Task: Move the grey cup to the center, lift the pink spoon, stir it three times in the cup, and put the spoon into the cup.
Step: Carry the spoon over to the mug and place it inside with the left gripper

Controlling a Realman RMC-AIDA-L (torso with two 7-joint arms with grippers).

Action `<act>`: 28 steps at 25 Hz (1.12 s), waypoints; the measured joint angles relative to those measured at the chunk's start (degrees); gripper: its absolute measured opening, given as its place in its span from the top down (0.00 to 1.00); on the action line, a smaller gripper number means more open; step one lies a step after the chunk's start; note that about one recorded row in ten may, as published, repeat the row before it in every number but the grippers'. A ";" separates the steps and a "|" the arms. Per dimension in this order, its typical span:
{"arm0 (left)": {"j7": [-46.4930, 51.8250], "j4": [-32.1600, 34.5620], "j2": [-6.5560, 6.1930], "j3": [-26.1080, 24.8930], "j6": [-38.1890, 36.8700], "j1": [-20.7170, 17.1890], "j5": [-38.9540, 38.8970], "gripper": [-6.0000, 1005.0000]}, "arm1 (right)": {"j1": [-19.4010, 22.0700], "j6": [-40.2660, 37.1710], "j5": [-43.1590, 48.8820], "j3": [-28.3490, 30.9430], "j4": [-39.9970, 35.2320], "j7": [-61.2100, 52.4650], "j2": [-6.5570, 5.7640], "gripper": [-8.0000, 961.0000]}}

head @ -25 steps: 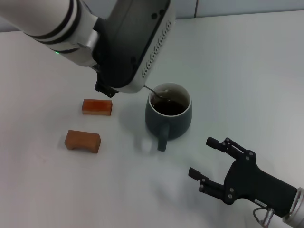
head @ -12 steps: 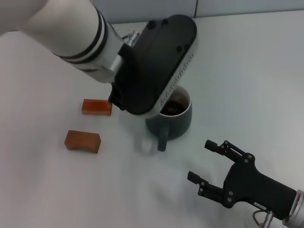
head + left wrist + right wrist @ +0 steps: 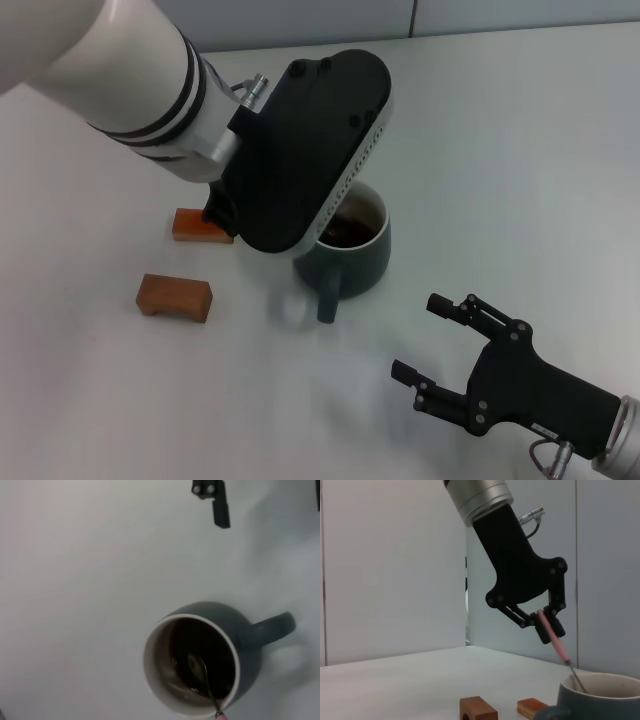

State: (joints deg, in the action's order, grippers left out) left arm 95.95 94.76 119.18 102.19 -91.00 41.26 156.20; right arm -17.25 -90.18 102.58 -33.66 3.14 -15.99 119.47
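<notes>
My left gripper will let go of the pink spoon against the grey cup's inner rim (image 3: 334,217) (image 3: 214,696), on the side facing the orange-brown blocks.
The grey cup (image 3: 362,268) stands mid-table, its handle pointing toward me, with a dark inside. My left gripper (image 3: 545,624) hangs over the cup's rim and is shut on the pink handle of the pink spoon (image 3: 555,641). The spoon slants down into the cup (image 3: 600,696). In the left wrist view the spoon's metal bowl (image 3: 193,663) lies inside the cup (image 3: 250,645). In the head view my left arm (image 3: 300,150) hides the spoon and part of the rim. My right gripper (image 3: 418,338) is open near the front right, apart from the cup.
Two orange-brown blocks lie left of the cup: one (image 3: 176,296) nearer me, the other (image 3: 190,226) partly under the left arm. Both also show in the right wrist view, a block (image 3: 478,709) and a second block (image 3: 532,707). A wall edge runs along the table's back.
My left arm swung from back-left to over the cup, covering the spoon in the head view. The cup slid slightly left. The right gripper crept a little left.
</notes>
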 joint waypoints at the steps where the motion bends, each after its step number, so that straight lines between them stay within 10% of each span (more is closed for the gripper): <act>1: 0.00 -0.05 0.00 0.00 0.40 0.00 0.08 0.86 | -0.03 0.00 0.00 0.00 -0.02 0.00 -0.01 0.16; 28: 3.80 2.98 0.00 4.99 3.67 -1.88 3.66 0.86 | 0.06 0.28 1.29 0.00 -0.58 0.00 -0.20 0.16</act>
State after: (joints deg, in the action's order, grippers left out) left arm 99.75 97.74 119.18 107.18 -87.32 39.38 159.86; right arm -17.18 -89.91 103.87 -33.66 2.56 -16.00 119.27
